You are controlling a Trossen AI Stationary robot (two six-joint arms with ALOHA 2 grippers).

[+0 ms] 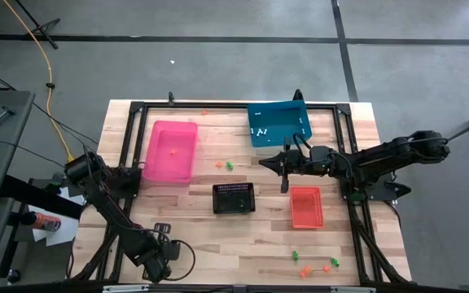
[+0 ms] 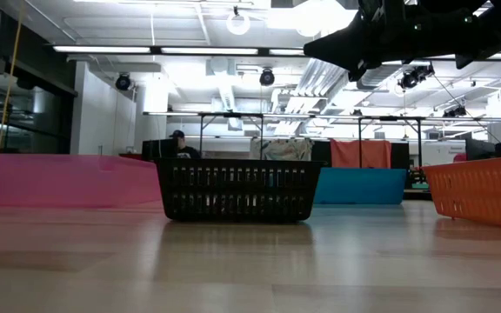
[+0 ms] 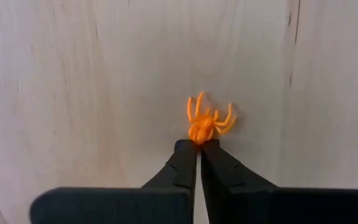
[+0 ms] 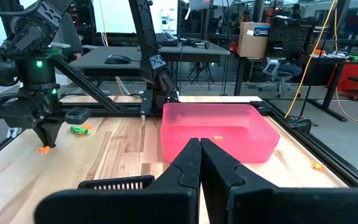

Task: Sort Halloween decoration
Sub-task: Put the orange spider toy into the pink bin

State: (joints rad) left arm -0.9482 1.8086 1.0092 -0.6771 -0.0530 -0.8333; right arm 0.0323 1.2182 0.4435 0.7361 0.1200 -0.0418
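Note:
The robot's left gripper doesn't have a firm hold on the orange spider, so it will need to open above the wood (image 1: 178, 244) and reach for the spider again.
My left gripper (image 3: 199, 144) is near the table's near edge (image 1: 161, 260), pointing down, shut on a tiny orange spider trinket (image 3: 205, 121). The right wrist view shows it far off (image 4: 45, 142). My right gripper (image 1: 263, 163) hangs raised over mid-table between the blue bin and the black basket. It is shut, holds nothing, and points toward the pink bin (image 4: 219, 132). Loose trinkets lie on the wood: a green and orange pair (image 1: 226, 164), and several near the right front corner (image 1: 306, 268). One orange piece lies in the pink bin (image 1: 173, 150). My left gripper pinches the orange spider by its body end (image 3: 197, 135) between its two fingertips, coming from above and pointing down. The legs (image 3: 219, 121) stick out past the fingertips. I cannot tell whether the spider rests on the wood or hangs just above it.
The pink bin (image 1: 171, 151) is at the far left, the blue bin (image 1: 278, 122) at the far middle, the black basket (image 1: 234, 198) in the centre and the red bin (image 1: 306, 206) to its right. A black frame rail (image 1: 129, 146) borders the table.

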